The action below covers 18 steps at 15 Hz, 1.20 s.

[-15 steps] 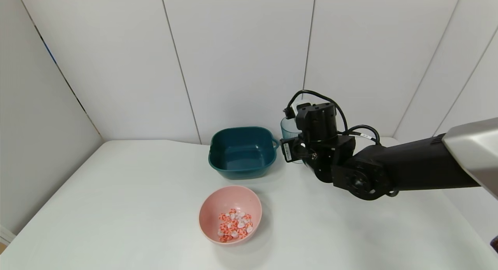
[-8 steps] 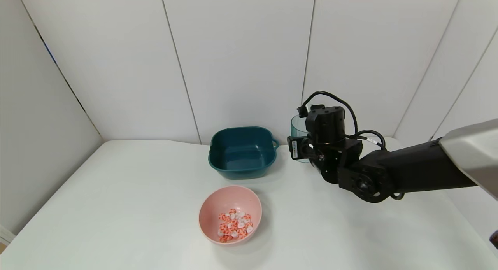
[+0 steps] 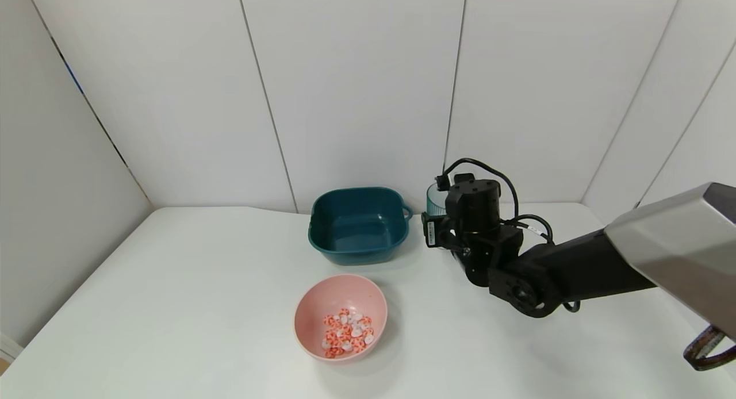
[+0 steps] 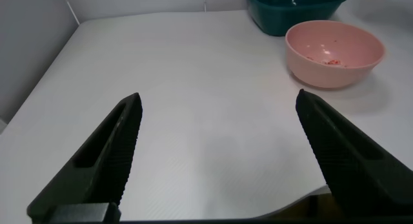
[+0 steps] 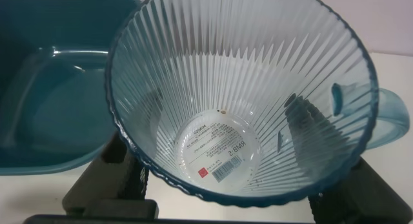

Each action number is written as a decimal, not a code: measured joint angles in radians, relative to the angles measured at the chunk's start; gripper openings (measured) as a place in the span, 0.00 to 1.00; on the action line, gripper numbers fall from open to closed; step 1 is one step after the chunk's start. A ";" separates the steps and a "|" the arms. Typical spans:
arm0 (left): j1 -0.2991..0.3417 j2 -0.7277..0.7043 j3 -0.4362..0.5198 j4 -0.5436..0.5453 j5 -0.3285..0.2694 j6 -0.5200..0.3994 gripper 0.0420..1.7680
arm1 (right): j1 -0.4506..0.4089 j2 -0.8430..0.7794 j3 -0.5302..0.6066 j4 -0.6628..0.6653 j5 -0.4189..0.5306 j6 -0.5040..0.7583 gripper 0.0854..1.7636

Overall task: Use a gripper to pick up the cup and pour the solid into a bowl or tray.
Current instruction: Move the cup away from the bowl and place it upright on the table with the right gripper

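Next, I set the empty cup on the white table (image 3: 449, 269) beside the teal tub's small handle, using my right gripper. The cup is now at the back of the table.
The cup (image 3: 435, 199) is empty and upright, just right of the teal tub at the back of the table. My right gripper (image 3: 454, 222) is shut on the cup, with one finger on each side of its ribbed wall (image 5: 239, 101). The handle (image 5: 390, 117) sticks out to one side. The solid (image 3: 346, 333) lies in the pale-pink bowl (image 3: 322, 304) at the front middle of the table. My left gripper (image 4: 218, 98) is open and empty, low over the table's front left. The bowl (image 4: 335, 69) shows far off in that view.
The dark teal tub (image 3: 357, 244) stands empty at the back centre, close beside the cup, and its rim shows in the right wrist view (image 5: 45, 101). White wall panels close off the back and left. The table edge runs near the left gripper.
My right gripper has carried the cup a little to the right and then lowered it beside the teal tub. The bowl and the solid have not moved.
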<state>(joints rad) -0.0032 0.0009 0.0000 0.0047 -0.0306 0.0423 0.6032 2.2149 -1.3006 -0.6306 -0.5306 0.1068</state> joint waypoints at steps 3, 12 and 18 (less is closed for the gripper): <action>0.000 0.000 0.000 0.000 0.000 0.000 0.97 | -0.004 0.029 0.015 -0.034 -0.013 0.003 0.75; 0.000 0.000 0.000 0.000 0.000 0.000 0.97 | -0.008 0.121 0.034 -0.118 -0.008 0.034 0.75; 0.000 0.000 0.000 0.000 0.000 0.000 0.97 | -0.007 0.141 0.037 -0.117 -0.012 0.035 0.75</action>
<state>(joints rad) -0.0032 0.0009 0.0000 0.0047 -0.0306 0.0423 0.5964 2.3564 -1.2632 -0.7474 -0.5430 0.1417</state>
